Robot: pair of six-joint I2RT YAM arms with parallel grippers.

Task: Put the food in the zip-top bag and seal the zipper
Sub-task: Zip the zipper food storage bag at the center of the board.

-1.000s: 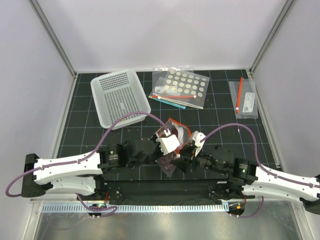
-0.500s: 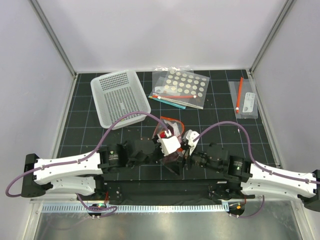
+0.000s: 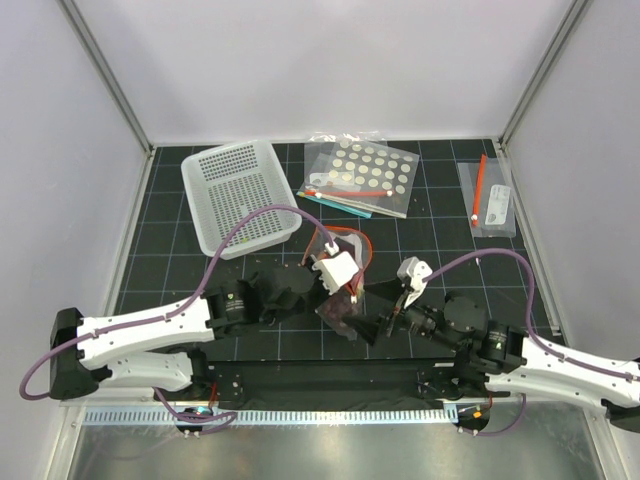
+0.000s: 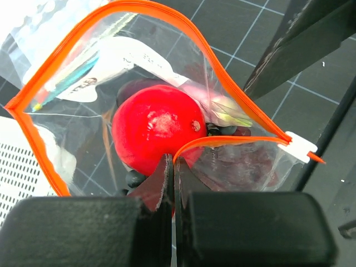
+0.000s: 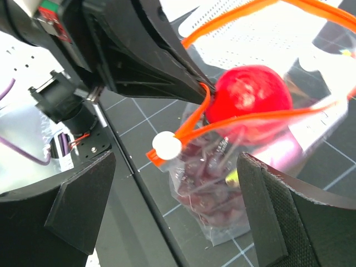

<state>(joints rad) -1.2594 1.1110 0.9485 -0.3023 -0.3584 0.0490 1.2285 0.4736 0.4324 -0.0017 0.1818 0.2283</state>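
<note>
The bag's near rim is in my left gripper, away from the white slider, so next my right gripper pinches the orange tail (image 4: 316,158) before my left gripper takes the slider.
The zip-top bag (image 4: 72,139) hangs open, its orange zipper (image 4: 161,11) spread in a wide loop. Inside lie the red apple (image 4: 153,130) and, below it, the dark purple grape bunch (image 5: 208,172). A yellow-green bit (image 4: 228,115) shows beside the apple; I cannot tell if it is the pineapple. My left gripper (image 4: 173,164) is shut on the bag's near zipper rim and holds it up over the mat (image 3: 347,292). My right gripper (image 5: 177,167) is open, its fingers (image 5: 83,200) apart on either side of the bag's corner with the white slider (image 5: 167,146), not touching it. In the top view the right gripper (image 3: 378,325) sits just right of the bag (image 3: 340,315).
A white perforated basket (image 3: 240,195) stands at the back left. The larger bag with white dots (image 3: 362,172) lies behind the held bag. A small clear bag with a white label (image 3: 488,200) lies at the back right. The enclosure's walls ring the black grid mat.
My right gripper has risen a little and opened wider, still beside the bag. My left gripper has shifted slightly away with the bag.
</note>
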